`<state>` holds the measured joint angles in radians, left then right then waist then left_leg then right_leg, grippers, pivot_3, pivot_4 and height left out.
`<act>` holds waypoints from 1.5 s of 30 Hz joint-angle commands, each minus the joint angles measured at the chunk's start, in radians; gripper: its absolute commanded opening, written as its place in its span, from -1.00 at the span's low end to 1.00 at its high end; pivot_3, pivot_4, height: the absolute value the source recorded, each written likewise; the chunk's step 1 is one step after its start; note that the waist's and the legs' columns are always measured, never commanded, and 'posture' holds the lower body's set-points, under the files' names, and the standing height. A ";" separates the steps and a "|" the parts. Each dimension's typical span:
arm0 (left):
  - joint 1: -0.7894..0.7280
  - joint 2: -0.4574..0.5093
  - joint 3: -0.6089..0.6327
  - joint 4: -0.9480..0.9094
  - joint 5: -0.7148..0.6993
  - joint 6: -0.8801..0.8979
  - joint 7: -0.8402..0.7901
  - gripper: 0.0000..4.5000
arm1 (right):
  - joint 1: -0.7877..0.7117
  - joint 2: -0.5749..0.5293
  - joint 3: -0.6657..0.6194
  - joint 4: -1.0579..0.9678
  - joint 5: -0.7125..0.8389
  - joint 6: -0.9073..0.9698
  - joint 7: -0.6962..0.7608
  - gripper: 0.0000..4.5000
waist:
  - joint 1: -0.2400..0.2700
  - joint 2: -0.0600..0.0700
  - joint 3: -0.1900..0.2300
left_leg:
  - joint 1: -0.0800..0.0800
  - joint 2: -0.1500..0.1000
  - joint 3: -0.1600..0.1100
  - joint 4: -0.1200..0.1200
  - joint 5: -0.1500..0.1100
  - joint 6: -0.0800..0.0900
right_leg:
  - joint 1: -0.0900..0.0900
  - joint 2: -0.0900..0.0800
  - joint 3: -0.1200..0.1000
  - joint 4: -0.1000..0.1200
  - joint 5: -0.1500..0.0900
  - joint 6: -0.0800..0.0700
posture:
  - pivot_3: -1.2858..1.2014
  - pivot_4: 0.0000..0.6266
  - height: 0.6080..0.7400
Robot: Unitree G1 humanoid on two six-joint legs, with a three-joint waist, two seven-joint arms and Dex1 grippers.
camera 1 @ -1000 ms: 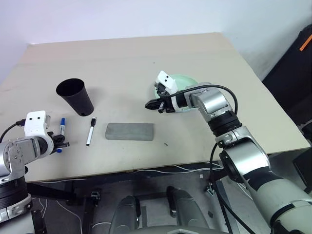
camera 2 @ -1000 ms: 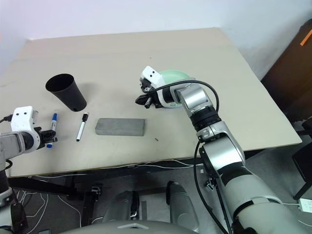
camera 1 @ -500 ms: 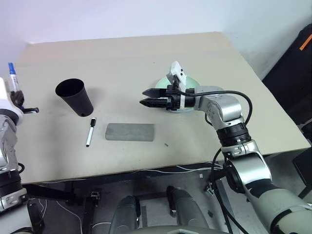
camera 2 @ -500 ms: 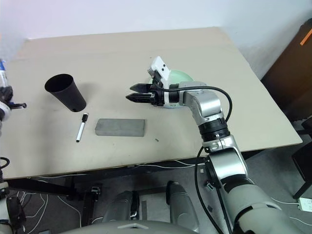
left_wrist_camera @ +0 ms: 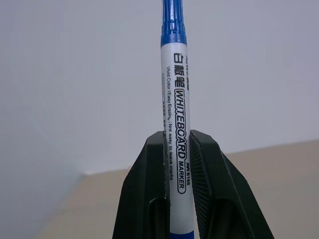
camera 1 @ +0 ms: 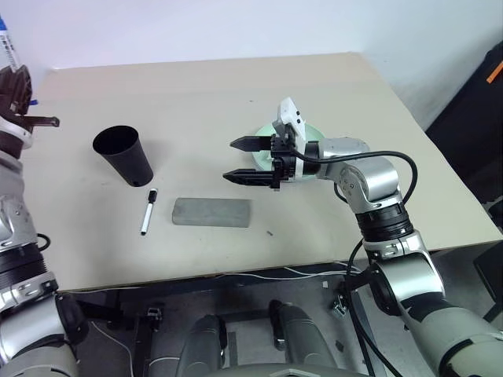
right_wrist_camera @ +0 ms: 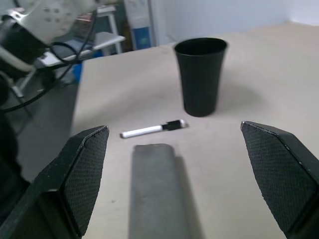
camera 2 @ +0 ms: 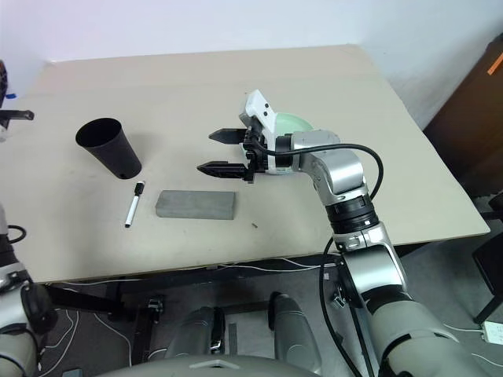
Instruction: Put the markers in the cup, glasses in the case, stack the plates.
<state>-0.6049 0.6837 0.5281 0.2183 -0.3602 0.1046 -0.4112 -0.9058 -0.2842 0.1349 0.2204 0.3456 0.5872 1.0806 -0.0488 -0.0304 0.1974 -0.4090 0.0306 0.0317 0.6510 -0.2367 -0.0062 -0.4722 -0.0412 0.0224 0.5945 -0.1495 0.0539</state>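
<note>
Next, my left gripper releases the blue-capped marker, now upright high above the table near the cup, inside the black cup's opening (camera 1: 130,137), over toward the side of the cup that faces the green plate.
My left gripper (left_wrist_camera: 178,149) is shut on the white marker with the blue cap (left_wrist_camera: 174,74), holding it upright high over the table's far left corner. The black cup (camera 1: 123,155) stands upright on the left, below and to the right of that hand. The black-capped marker (camera 1: 146,214) lies on the table between the cup and the closed grey case (camera 1: 212,212). My right gripper (camera 1: 230,160) hangs open and empty above the middle of the table, pointing left over the case. A mint green plate (camera 2: 295,122) lies behind it. The glasses are out of view.
The tan table (camera 1: 330,78) has its front edge close to me and its right edge beside a dark object (camera 1: 471,118) on the floor. Cables (camera 1: 299,273) hang under the front edge.
The left gripper has lifted the blue-capped marker off the table, up to the far left, and tipped it upright. The right gripper has gone from shut to wide open.
</note>
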 commanded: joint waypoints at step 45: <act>0.048 -0.130 -0.150 0.283 0.003 -0.244 -0.178 -0.88 | -0.007 -0.022 0.010 0.023 -0.103 -0.109 -0.144 0.98 | 0.005 0.000 0.000 | 0.000 0.000 0.000 0.001 0.000 0.000 | 0.001 0.001 0.000 0.000 0.000 0.001 | 0.03 -0.52 0.89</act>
<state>-0.5541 0.5495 0.3734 0.5100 -0.3574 -0.1357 -0.5963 -0.9068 -0.3050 0.1496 0.2600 0.2392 0.4946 0.9396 -0.0433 -0.0305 0.1974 -0.4085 0.0310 0.0312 0.6516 -0.2366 -0.0059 -0.4710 -0.0406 0.0224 0.5943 -0.1490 0.0552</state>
